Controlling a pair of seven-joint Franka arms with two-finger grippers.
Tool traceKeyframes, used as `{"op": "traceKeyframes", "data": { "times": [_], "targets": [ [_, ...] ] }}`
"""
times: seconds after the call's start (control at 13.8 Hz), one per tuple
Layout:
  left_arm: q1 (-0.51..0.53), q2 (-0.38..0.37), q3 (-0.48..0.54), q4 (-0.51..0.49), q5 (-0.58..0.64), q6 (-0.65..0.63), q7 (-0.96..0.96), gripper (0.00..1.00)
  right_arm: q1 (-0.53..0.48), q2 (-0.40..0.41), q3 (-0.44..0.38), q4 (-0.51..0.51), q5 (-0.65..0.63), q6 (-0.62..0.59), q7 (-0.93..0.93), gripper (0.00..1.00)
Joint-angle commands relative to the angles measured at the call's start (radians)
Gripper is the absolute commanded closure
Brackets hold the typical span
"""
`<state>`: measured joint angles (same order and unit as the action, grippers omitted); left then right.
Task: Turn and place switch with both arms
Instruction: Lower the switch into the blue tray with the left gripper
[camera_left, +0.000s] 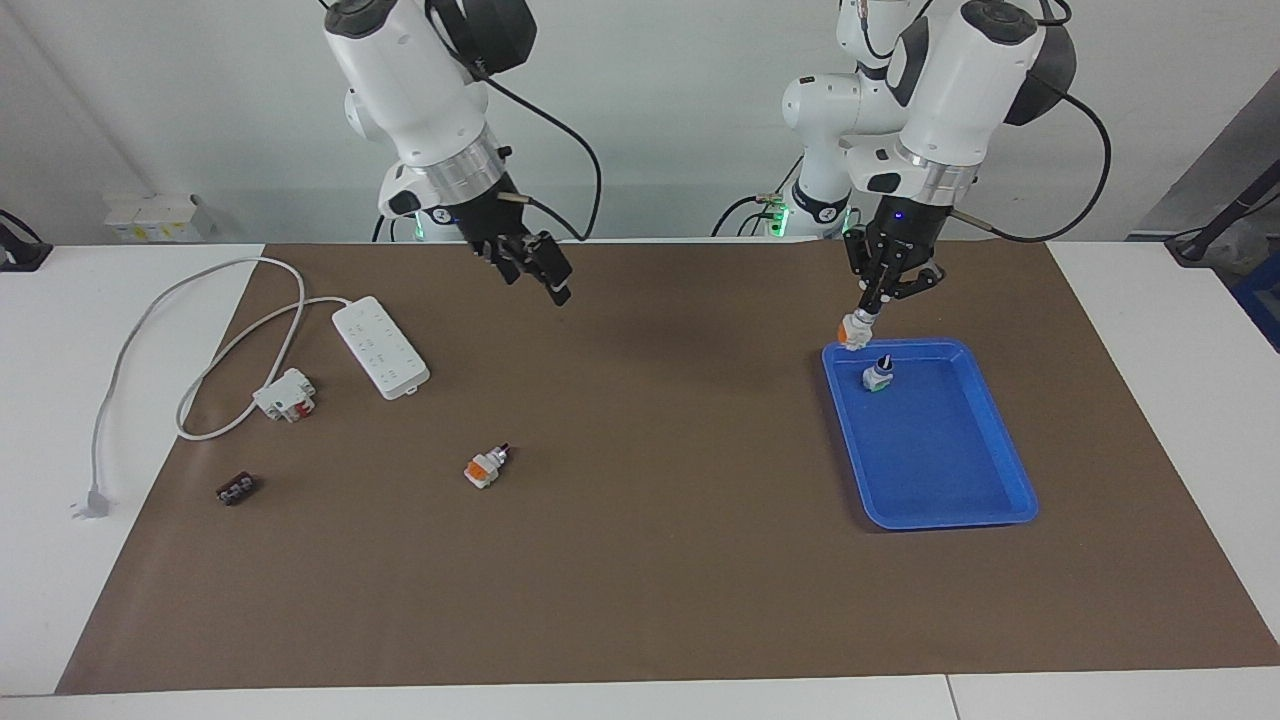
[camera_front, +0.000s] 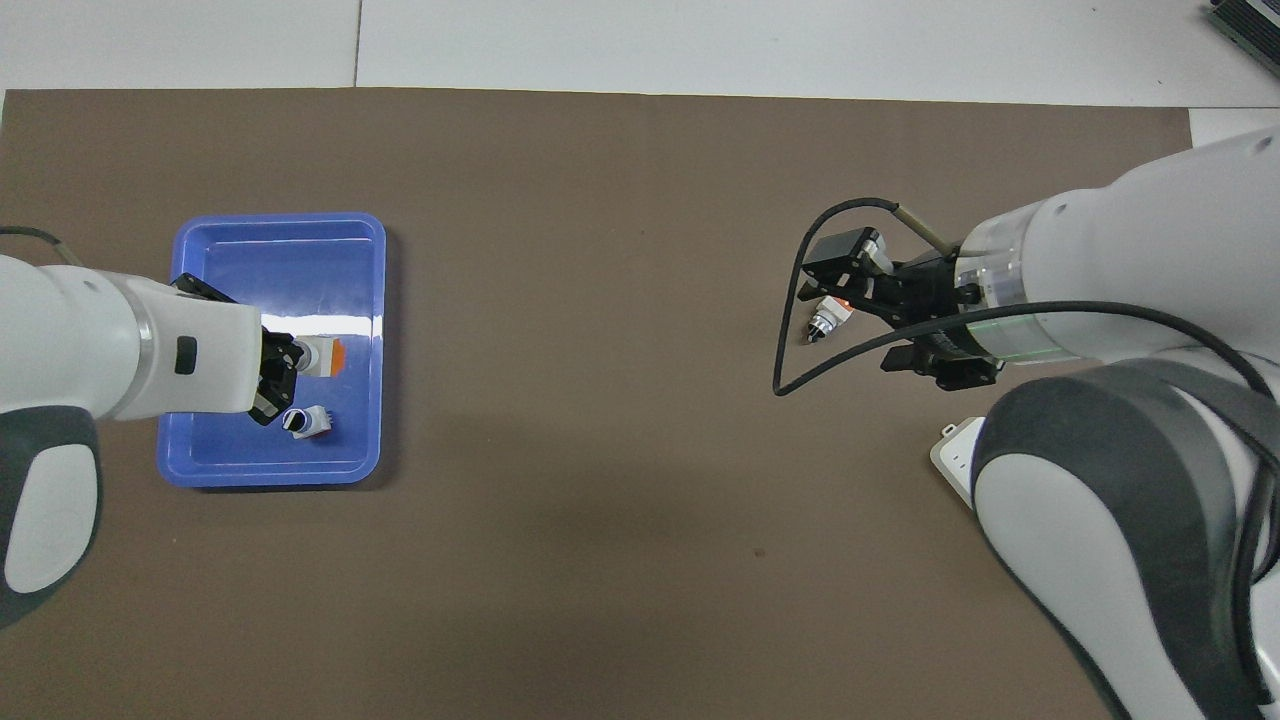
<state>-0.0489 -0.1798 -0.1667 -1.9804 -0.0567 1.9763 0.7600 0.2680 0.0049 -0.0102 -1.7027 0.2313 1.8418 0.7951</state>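
I should use my left gripper to set the orange switch, now hanging over the blue tray, down in the blue tray (camera_front: 296, 388), beside the switch with the green base.
My left gripper (camera_left: 868, 308) is shut on the switch (camera_left: 852, 330), which has a white body and an orange section. It hangs below the fingers in the air, over the rim of the blue tray (camera_left: 930, 450) nearest the robots. In the overhead view the left gripper (camera_front: 285, 365) and the switch (camera_front: 322, 357) are over the tray (camera_front: 270, 260). My right gripper (camera_left: 545, 272) is open and empty, raised over the mat toward the right arm's end. It also shows in the overhead view (camera_front: 872, 308).
A switch with a green base (camera_left: 877, 376) stands in the tray. A second orange switch (camera_left: 486, 466) lies on the mat. A white power strip (camera_left: 380, 346), a white-and-red block (camera_left: 286, 393) and a small black part (camera_left: 236, 489) lie at the right arm's end.
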Motion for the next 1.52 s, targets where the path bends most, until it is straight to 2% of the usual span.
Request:
{"op": "traceKeyframes", "data": {
  "times": [0.0,0.29,0.51,0.58,0.72,0.94,1.09,1.23,1.45],
  "targets": [
    [0.023,-0.033,-0.010,-0.050,0.067,0.039,0.065,1.00,-0.038,-0.035,0.013,-0.012,-0.114,-0.032,-0.181,0.00],
    [0.069,-0.033,-0.010,-0.129,0.083,0.145,0.255,1.00,-0.090,-0.052,0.010,-0.008,-0.139,-0.055,-0.315,0.00],
    [0.089,-0.026,-0.010,-0.150,0.116,0.165,0.330,1.00,-0.128,-0.078,0.010,-0.008,-0.161,-0.058,-0.417,0.00],
    [0.098,-0.018,-0.010,-0.164,0.129,0.206,0.364,1.00,-0.136,-0.083,0.010,-0.008,-0.162,-0.062,-0.462,0.00],
    [0.119,0.009,-0.010,-0.190,0.130,0.289,0.500,1.00,-0.148,-0.083,0.010,-0.005,-0.185,-0.062,-0.516,0.00],
    [0.132,0.075,-0.010,-0.186,0.147,0.318,0.596,1.00,-0.168,-0.085,0.010,0.015,-0.216,-0.104,-0.556,0.00],
    [0.121,0.117,-0.011,-0.184,0.217,0.340,0.680,1.00,-0.171,-0.086,0.010,0.018,-0.216,-0.113,-0.566,0.00],
    [0.121,0.129,-0.013,-0.190,0.218,0.337,0.794,1.00,-0.173,-0.086,0.007,0.023,-0.219,-0.148,-0.576,0.00],
    [0.115,0.167,-0.014,-0.202,0.218,0.335,0.848,1.00,-0.182,-0.092,-0.014,0.053,-0.271,-0.203,-0.637,0.00]
  ]
}}
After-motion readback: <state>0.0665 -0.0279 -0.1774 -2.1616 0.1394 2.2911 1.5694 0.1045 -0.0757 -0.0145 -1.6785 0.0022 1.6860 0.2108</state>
